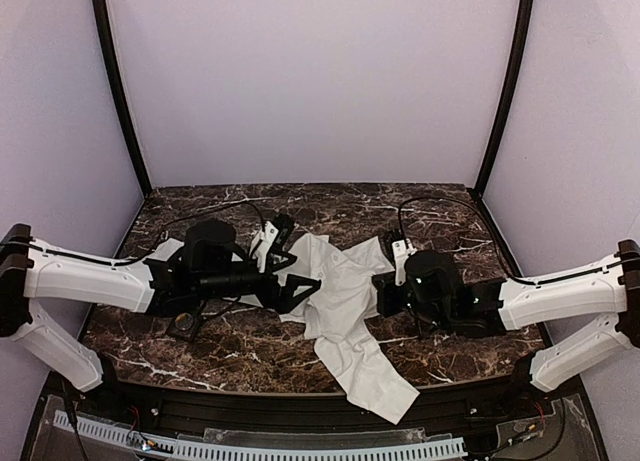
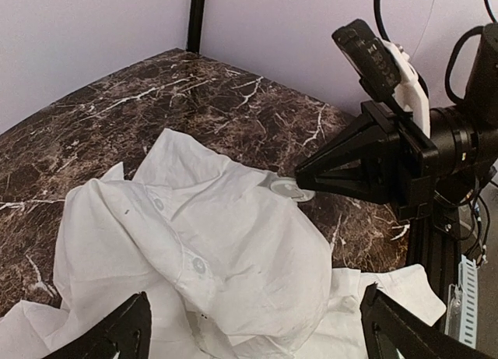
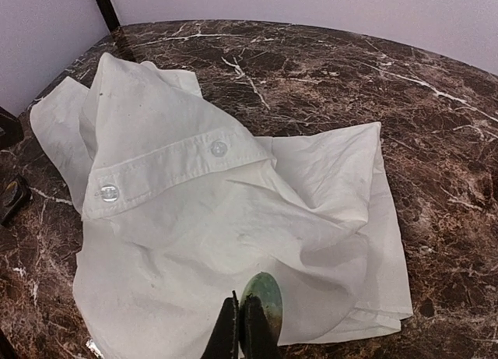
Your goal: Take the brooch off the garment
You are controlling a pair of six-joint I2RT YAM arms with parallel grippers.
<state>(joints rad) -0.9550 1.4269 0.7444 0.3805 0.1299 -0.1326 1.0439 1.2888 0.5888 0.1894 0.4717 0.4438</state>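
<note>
The robot's right gripper has the brooch against the shirt's loose fold, so next the left gripper pinches the cloth (image 2: 310, 269) close to the brooch to keep the shirt still.
A crumpled white shirt (image 1: 340, 291) lies mid-table, one sleeve hanging over the front edge. The brooch (image 3: 269, 295) is a small round pale greenish disc at the shirt's right edge. My right gripper (image 3: 243, 306) is shut on it, jaws pinching its rim. In the left wrist view the brooch (image 2: 289, 188) shows at the right gripper's tip, touching the cloth's fold; whether it is still pinned I cannot tell. My left gripper (image 2: 253, 328) is open, jaws wide apart over the shirt (image 2: 210, 242) near its button placket, holding nothing.
A small black square tray (image 1: 185, 327) sits on the marble table (image 1: 430, 216) under the left arm. Shirt buttons (image 3: 219, 148) show on the placket. Walls close the table on three sides.
</note>
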